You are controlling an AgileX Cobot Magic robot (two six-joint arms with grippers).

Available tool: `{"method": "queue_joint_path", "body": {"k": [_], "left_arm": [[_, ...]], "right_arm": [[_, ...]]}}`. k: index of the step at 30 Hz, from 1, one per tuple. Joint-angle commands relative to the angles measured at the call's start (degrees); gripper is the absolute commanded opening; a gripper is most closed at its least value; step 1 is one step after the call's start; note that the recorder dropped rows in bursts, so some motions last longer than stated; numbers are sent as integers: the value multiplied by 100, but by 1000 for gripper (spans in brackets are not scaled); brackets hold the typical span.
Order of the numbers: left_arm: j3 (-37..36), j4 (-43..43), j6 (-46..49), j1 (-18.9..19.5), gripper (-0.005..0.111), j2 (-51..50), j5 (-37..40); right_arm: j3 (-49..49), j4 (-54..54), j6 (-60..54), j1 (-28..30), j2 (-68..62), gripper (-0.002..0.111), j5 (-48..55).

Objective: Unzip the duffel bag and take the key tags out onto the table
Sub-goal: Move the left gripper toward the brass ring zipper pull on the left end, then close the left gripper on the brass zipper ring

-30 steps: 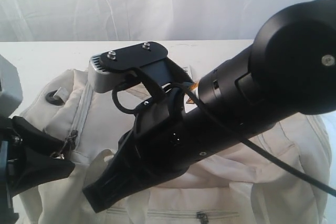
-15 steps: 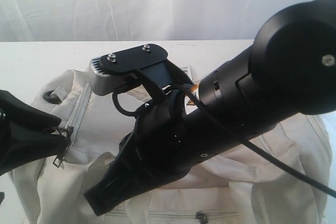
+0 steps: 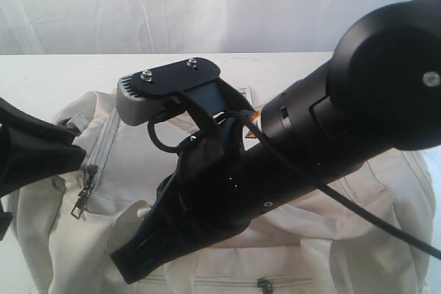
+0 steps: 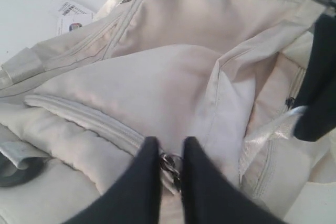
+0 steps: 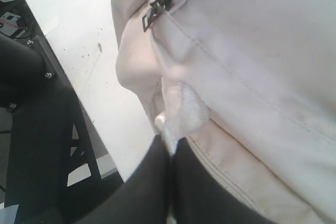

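The narrow fingers of my left gripper are up beside the zipper's slider, so next I open them, go lower and grab the zipper pull by its loose end (image 3: 78,208).
The cream duffel bag (image 3: 138,163) lies on the white table (image 3: 55,74), its top zipper shut as far as I can see. My left gripper (image 3: 77,156) sits at the bag's left end. In the left wrist view its jaws (image 4: 171,148) stand narrow, with the metal zipper pull (image 4: 170,163) between them. My right gripper (image 3: 131,263) reaches across the bag's front. In the right wrist view it (image 5: 170,145) is shut, pinching a pale fold of the bag (image 5: 252,51). The key tags are out of view.
A white paper barcode label (image 4: 73,17) lies on the table beside the bag. A black strap ring (image 4: 18,169) sits by the left gripper. Another zipper pull (image 5: 163,1) hangs near the table edge (image 5: 79,40), with a dark frame (image 5: 31,129) below. A white curtain hangs behind.
My left gripper has moved up at the bag's left end, and the zipper pull stayed about where it was. The right arm has not moved.
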State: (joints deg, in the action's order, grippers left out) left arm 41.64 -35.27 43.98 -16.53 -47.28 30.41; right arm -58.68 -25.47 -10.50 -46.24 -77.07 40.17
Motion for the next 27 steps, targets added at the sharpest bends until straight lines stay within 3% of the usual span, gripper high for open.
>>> {"method": "queue_joint_path", "body": {"k": [1,10,17,20,24,27], "left_arm": [[62,-68,-71,-22,0,-216,1],[119,-68,31,-22,0,-401,-1],[210,-68,1518,-22,0,-119,1563],[95,-68,1849,-22,12,80,1664],[-165,-116,2359,-22,44,210,1635],[-459,-541,2779,-22,51,210,1307]], "right_arm": [[7,21,6,6,34,0,-35],[7,34,-16,6,34,0,8],[7,56,-101,6,34,0,50],[7,56,-112,6,34,0,50],[7,56,-123,6,34,0,50],[7,56,-123,6,34,0,50]]}}
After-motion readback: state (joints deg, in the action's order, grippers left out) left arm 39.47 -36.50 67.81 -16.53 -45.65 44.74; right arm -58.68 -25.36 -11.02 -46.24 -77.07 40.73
